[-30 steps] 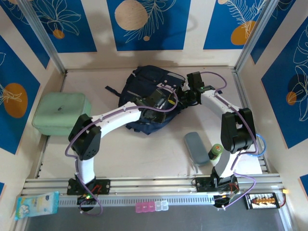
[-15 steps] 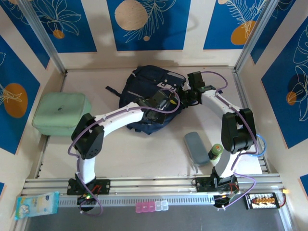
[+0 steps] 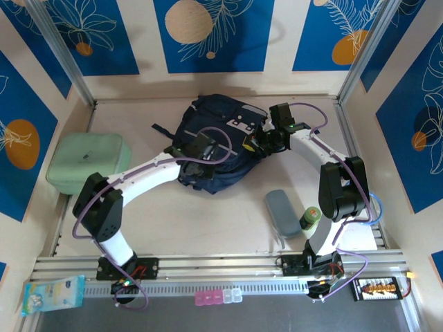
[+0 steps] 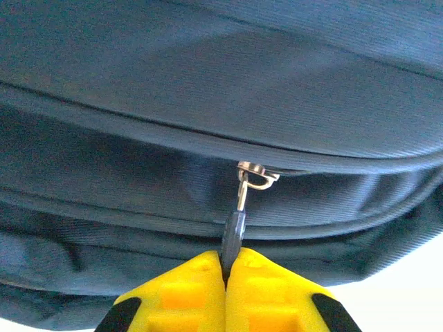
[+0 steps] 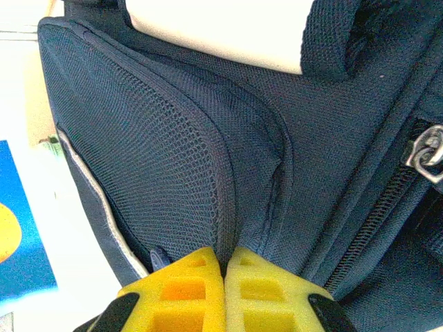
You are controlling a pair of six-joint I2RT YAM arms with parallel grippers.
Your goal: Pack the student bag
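Observation:
I should open my left gripper, which holds the zipper pull by its dark end far from the slider, and take the metal link [image 4: 242, 191] beside the slider before I pull.
The student bag [image 3: 214, 117], a dark navy backpack, lies at the back middle of the table. My left gripper [image 3: 201, 146] sits over its near side, shut on the dark zipper pull [image 4: 234, 232]. That pull hangs from a metal slider [image 4: 252, 176] on a closed zip line. The yellow fingertips [image 4: 187, 290] meet around the pull. My right gripper [image 3: 252, 144] is at the bag's right side, shut on a fold of bag fabric [image 5: 232, 207] beside the mesh pocket [image 5: 152, 159]. Another zipper slider [image 5: 429, 155] shows at the right edge of the right wrist view.
A mint-green case [image 3: 86, 162] rests by the left wall. A grey-blue pouch [image 3: 282, 211] and a green-capped bottle [image 3: 311, 218] lie near the right arm's base. A wipes packet [image 3: 54, 293] and a small pill box [image 3: 218, 297] sit beyond the front rail.
The left gripper has shut on the zipper pull and moved left along the bag, its elbow swinging out to the left. The right arm has stayed put.

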